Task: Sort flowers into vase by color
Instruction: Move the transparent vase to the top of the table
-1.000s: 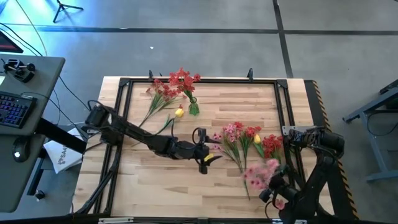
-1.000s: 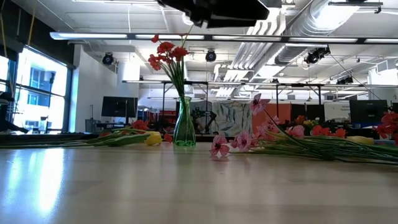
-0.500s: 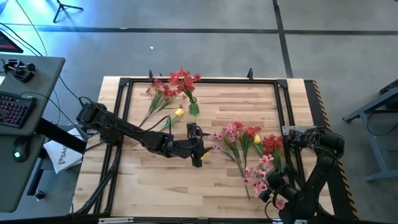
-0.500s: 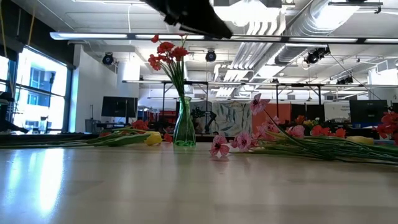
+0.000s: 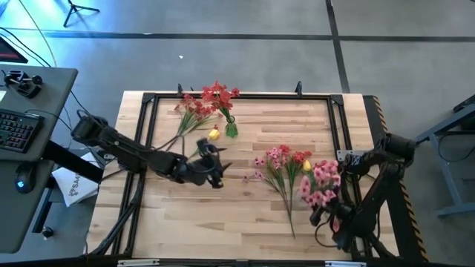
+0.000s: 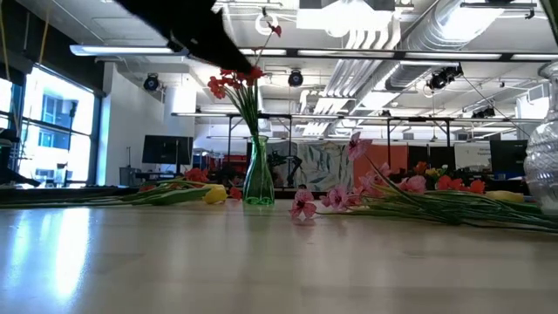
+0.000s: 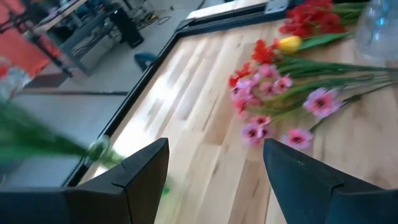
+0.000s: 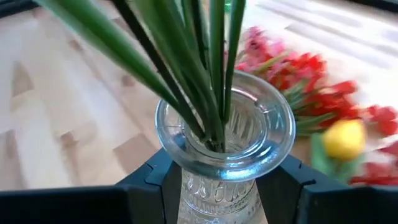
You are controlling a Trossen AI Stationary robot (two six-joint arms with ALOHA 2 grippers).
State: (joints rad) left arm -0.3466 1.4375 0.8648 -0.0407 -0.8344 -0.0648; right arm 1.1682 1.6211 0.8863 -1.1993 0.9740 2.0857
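My right hand should set the clear glass vase on the bare wood (image 5: 274,130) just beyond the heap's pink flowers.
A clear glass vase (image 8: 224,143) with several green stems in it stands between the fingers of my right gripper (image 8: 217,183), shut on it at the table's right near side. Its pink flowers (image 5: 319,185) show from above. A green vase (image 5: 231,128) with red flowers (image 5: 217,95) stands at the far middle. Loose red flowers (image 5: 191,111) and a yellow one (image 5: 214,134) lie beside it. Pink, red and yellow flowers (image 5: 286,159) lie in a heap right of centre. My left gripper (image 5: 215,174) hovers open left of centre, holding nothing. My right gripper pinches the clear vase's neck (image 8: 217,190) just below the flared rim, one finger (image 8: 155,183) on each side. The fingers come at it slanting down from the table's near right. The stems stick up out of the mouth. Whether the base rests on the table cannot be told.
A black frame (image 5: 237,96) runs around the wooden tabletop. Bare wood lies along the near edge and at the centre. In the low view the clear vase (image 6: 545,166) shows at the right edge, behind the heap's stems (image 6: 453,208).
My left gripper has drawn back from the heap toward the table's left and a little toward the far edge, turning as it went, still open. My right gripper has carried the clear vase with the pink flowers toward the far edge; the vase now shows in the low view.
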